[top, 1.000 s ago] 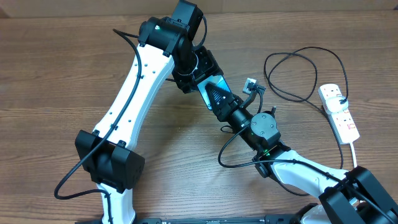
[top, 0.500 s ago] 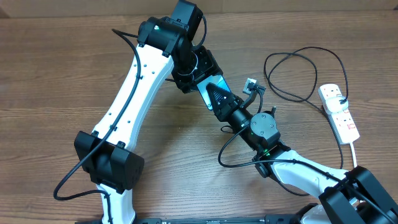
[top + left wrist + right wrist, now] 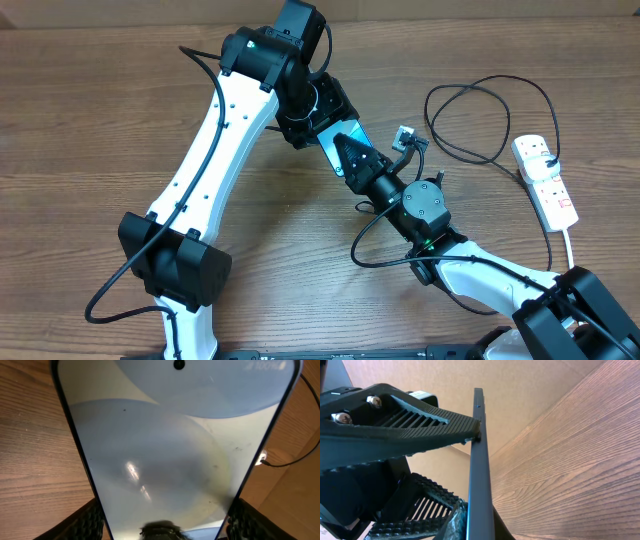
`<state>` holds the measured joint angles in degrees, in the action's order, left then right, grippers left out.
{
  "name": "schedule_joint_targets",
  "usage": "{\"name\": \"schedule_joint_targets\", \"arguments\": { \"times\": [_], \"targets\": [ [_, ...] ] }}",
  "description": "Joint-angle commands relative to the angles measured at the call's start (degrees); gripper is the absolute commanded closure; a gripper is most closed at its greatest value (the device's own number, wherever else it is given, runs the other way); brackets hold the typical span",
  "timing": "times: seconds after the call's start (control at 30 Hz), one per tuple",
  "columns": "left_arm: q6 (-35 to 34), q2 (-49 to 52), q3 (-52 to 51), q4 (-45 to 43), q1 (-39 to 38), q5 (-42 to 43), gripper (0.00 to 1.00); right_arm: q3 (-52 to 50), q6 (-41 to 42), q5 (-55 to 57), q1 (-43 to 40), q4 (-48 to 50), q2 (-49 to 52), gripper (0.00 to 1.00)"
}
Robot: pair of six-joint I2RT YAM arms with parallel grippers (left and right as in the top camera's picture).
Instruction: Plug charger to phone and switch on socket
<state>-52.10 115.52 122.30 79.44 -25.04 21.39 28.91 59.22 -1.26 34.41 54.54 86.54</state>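
My right gripper will keep and turn the phone, as my left gripper spans its two long sides. Then my left gripper will take it again across its thin body (image 3: 479, 465).
The phone (image 3: 347, 135) is held off the table, its pale blue screen (image 3: 165, 450) filling the left wrist view. My left gripper (image 3: 325, 120) is shut on its two long sides, with ribbed fingers (image 3: 90, 522) at both edges. In the right wrist view the phone (image 3: 479, 460) shows edge-on, and my right gripper (image 3: 482, 527) is shut across its thin body at the near end. The charger (image 3: 490, 90) loops on the table to the right. Its connector tip (image 3: 405, 135) lies free near the phone and shows again as the tip (image 3: 262, 457). The socket (image 3: 545, 175) lies at the far right.
The socket's white cord (image 3: 572, 245) runs toward the right arm's base. A black arm cable (image 3: 100, 300) hangs by the left arm's base. A cardboard wall (image 3: 445, 385) stands behind the wooden table (image 3: 80, 150).
My right gripper's jaws have closed onto the phone's end. Both arms and the phone have stayed almost where they were.
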Motion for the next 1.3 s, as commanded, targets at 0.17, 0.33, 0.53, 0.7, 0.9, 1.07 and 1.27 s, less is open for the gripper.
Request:
{"name": "schedule_joint_targets", "arguments": {
  "times": [0.17,0.33,0.53,0.7,0.9,1.07,1.27],
  "targets": [
    [-0.20,-1.31,1.25,-1.73,1.20,-0.11,0.14,1.18,-1.68,-1.40,-1.97,1.44,-0.44,0.94],
    [2.58,-1.33,1.38,-9.81,2.58,6.64,0.00,1.18,2.54,-1.44,-2.99,-4.94,-0.44,0.96],
    [12.87,-1.33,6.64,-8.07,6.97,1.51,0.00,1.18,14.45,-16.98,-3.06,-6.40,-0.44,0.96],
    [16.13,-1.36,15.58,9.64,8.87,-29.38,0.00,1.18,34.14,-33.00,-3.06,-7.74,-0.44,0.96],
    [18.29,-3.23,18.34,17.38,7.98,-32.22,0.01,1.18,54.10,-35.34,-2.99,-9.09,-0.44,0.96],
    [19.06,-4.50,18.23,17.38,7.76,-17.20,0.00,1.18,63.89,-27.36,-3.45,-9.01,-0.42,0.96],
    [20.76,-10.73,12.24,17.38,7.76,-13.68,0.00,1.18,63.30,-26.38,-5.22,-8.87,-0.42,0.96]
  ]
}}
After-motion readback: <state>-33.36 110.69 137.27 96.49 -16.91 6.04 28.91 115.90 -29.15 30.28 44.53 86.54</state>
